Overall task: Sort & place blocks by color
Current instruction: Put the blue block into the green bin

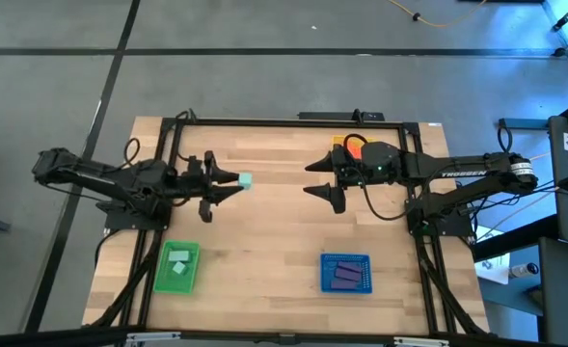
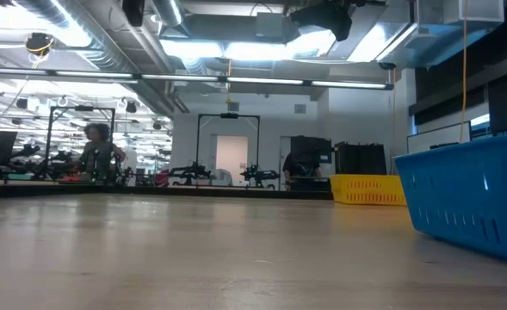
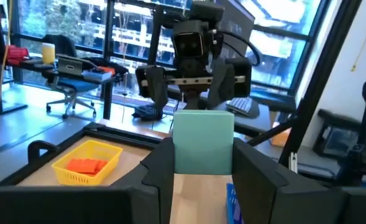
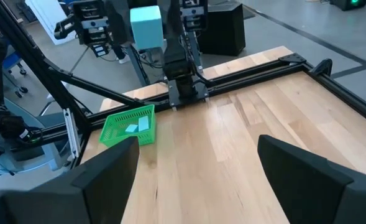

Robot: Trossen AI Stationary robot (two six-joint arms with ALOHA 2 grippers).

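My left gripper is holding a mint block. I need to set it down in the green tray's near half (image 1: 179,278), next to the other mint blocks.
My left gripper (image 1: 233,180) hangs over the table's left-middle, shut on a pale mint-green block (image 1: 245,180); the right wrist view shows that block (image 4: 145,26) high above the wood. My right gripper (image 1: 320,183) faces it from the table's right-middle, open and touching nothing. Two mint blocks (image 1: 178,262) lie in the green tray (image 1: 158,275). Purple blocks (image 1: 345,276) lie in the blue tray (image 1: 326,284). Orange-red blocks (image 3: 87,165) lie in the yellow tray (image 3: 64,167), which my right arm partly hides in the high view. My left gripper pinches the mint block by two opposite side faces (image 3: 181,146) between its two fingers (image 3: 161,168). The fingers run level and point toward the table's right side. The block is lifted clear, and its far end sticks out past the fingertips.
The green tray sits near the table's near-left corner, the blue tray (image 2: 472,194) near the near-right, the yellow tray (image 2: 369,188) at the far right. Bare wood (image 1: 274,231) lies between them. A black frame rail (image 1: 264,120) borders the table. People show in the room beyond.
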